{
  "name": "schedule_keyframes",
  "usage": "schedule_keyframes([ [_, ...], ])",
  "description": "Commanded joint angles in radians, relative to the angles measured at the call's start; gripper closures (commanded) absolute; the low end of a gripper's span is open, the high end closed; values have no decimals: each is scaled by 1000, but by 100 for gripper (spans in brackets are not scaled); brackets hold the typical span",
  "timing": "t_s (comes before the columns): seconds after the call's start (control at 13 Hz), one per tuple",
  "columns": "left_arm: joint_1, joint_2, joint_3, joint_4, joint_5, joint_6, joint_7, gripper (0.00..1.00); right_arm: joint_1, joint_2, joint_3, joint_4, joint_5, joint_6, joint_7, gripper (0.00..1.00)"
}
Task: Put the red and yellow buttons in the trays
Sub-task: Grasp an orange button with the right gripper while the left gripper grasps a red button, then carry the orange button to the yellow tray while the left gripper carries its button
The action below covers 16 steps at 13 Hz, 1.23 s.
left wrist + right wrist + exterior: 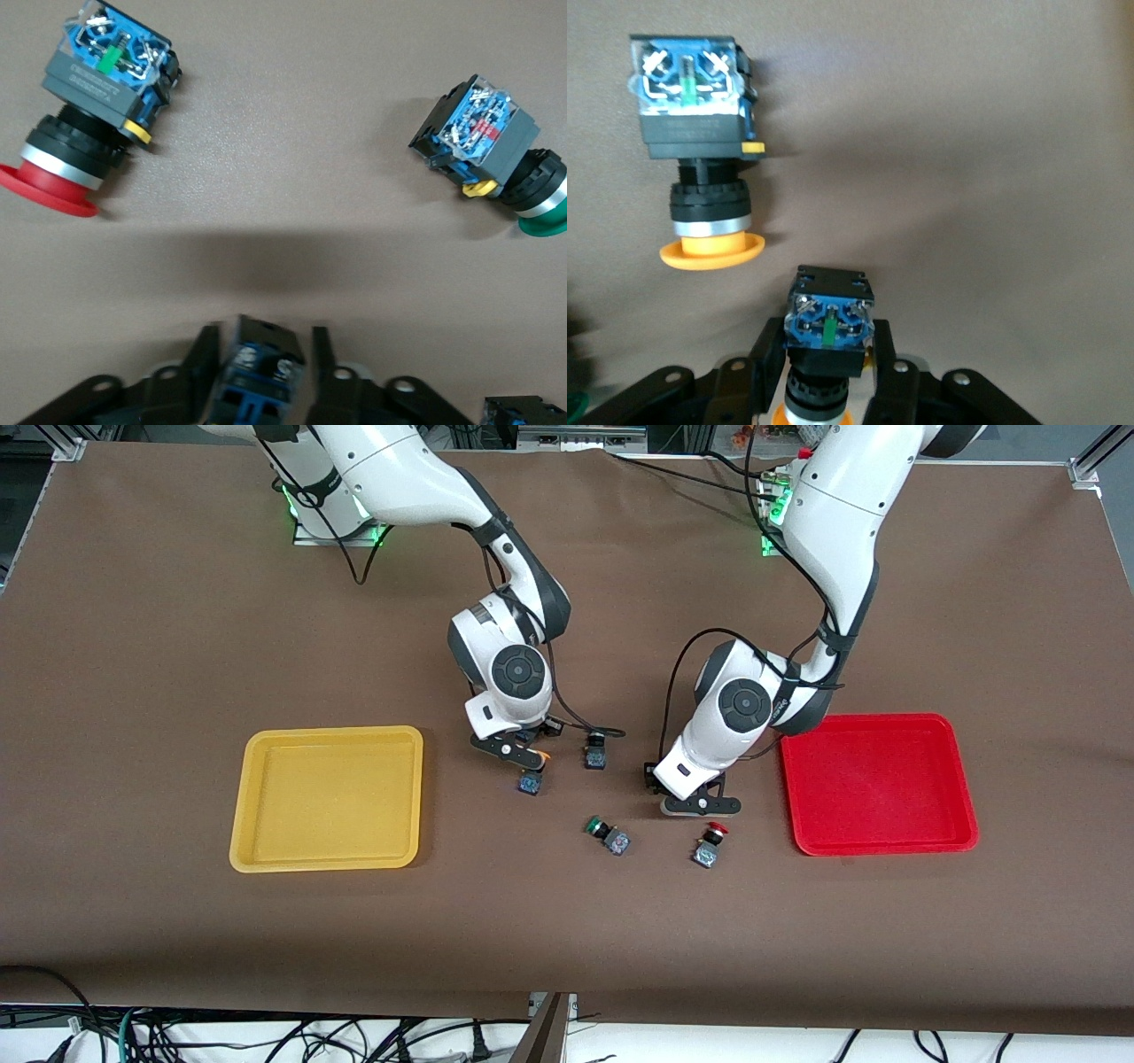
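The robot's right gripper needs to put the yellow button, now low over the table's middle, down near the middle of the empty yellow tray [298, 783].
My right gripper [514, 753] [829, 326] is shut on a yellow-capped button [530, 783] [830, 332], low over the table's middle. A second yellow button [700, 150] [595, 757] lies beside it on its side. My left gripper [700, 806] [263, 336] is low beside the red tray [877, 784], its fingers against a blue-bodied button [261, 372] whose cap is hidden. A red button [711, 846] [89, 115] lies just nearer the front camera. The yellow tray [328, 797] lies toward the right arm's end. Both trays hold nothing.
A green-capped button [607, 835] [496, 150] lies on its side between the two grippers, nearer the front camera. Brown cloth covers the table [177, 646]. Cables hang below its front edge.
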Motion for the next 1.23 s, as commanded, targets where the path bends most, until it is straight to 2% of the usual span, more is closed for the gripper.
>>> schedule_keyframes([
  [0.0, -12, -40, 17, -12, 0, -52, 3, 100, -18, -75, -43, -1, 16, -82, -111, 100],
  [0.08, -6, -65, 23, -3, 5, -132, 5, 100, -30, -106, -69, 0, 18, -145, -176, 100],
  [0.31, 40, -154, 48, 43, 135, -369, 54, 100, -97, -145, -191, -1, 18, -254, -433, 100],
  [0.38, 75, -171, 48, 64, 158, -452, 134, 100, -140, -136, -217, -3, 18, -255, -517, 100],
  [0.54, 160, -180, 48, 89, 222, -552, 440, 100, -281, -113, -221, -4, 15, -241, -672, 100],
  [0.69, 256, -171, 46, 78, 240, -557, 725, 100, -395, -74, -221, -4, 13, -230, -762, 100],
  [0.77, 286, -160, 46, 66, 241, -557, 783, 100, -427, -62, -221, -7, 12, -225, -776, 100],
  [0.92, 318, -153, 48, -15, 241, -533, 790, 97, -450, -44, -221, -30, 13, -210, -782, 100],
  [1.08, 327, -151, 48, -67, 241, -481, 790, 85, -452, -36, -219, -70, 13, -152, -784, 100],
  [1.15, 338, -151, 46, -81, 241, -459, 790, 85, -454, -31, -219, -84, 16, -128, -800, 100],
])
